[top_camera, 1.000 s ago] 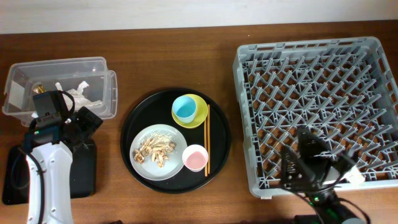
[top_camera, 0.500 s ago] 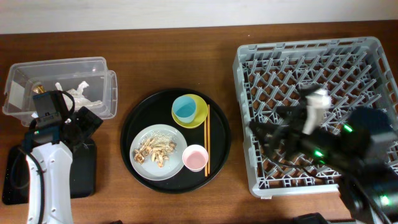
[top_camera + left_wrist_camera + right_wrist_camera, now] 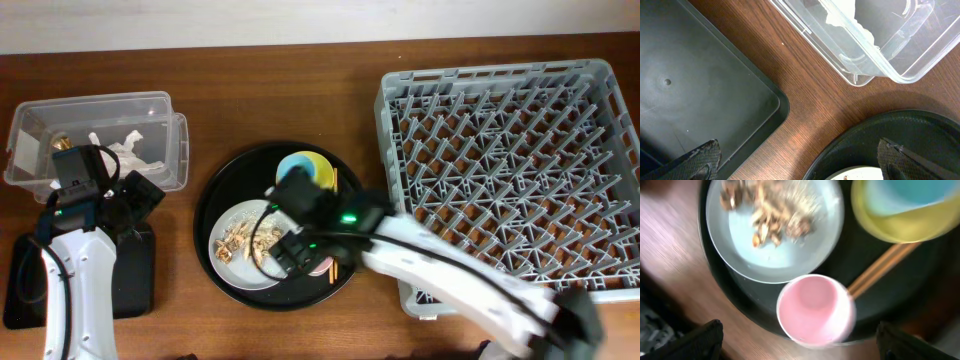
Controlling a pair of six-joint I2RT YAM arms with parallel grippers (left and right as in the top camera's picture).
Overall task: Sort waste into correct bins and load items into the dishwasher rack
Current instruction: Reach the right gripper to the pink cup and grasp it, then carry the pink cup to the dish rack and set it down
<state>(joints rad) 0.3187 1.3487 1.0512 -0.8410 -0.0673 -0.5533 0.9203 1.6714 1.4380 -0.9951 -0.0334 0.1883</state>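
Observation:
Next, my right gripper takes the small pink cup at the cup's rim [image 3: 313, 271] [image 3: 780, 317], on the side that is away from the wooden chopsticks.
My right gripper [image 3: 296, 250] is open and hovers over the round black tray, its fingers either side of the small pink cup [image 3: 815, 307] without touching it. The grey-white plate [image 3: 775, 230] holds beige food scraps [image 3: 772, 205]. The light-blue cup [image 3: 920, 190] sits in the yellow-green bowl [image 3: 905, 222], with the wooden chopsticks [image 3: 880, 267] beside it. My left gripper [image 3: 138, 202] is open and empty between the clear tub [image 3: 100, 115] and the shallow black tray [image 3: 135, 280]. Napkins [image 3: 125, 145] and a gold wrapper [image 3: 62, 143] lie in the tub. The grey rack [image 3: 510, 170] is at the right.
The large round black tray [image 3: 215, 200] carries all the dishes at the table's middle. In the left wrist view the shallow tray's corner [image 3: 715, 85], the tub's corner [image 3: 880, 55] and the round tray's rim [image 3: 880, 130] lie close together on the wooden table [image 3: 805, 100].
My right arm has swung left from over the rack's front to over the round tray, above the pink cup. The left arm has not moved.

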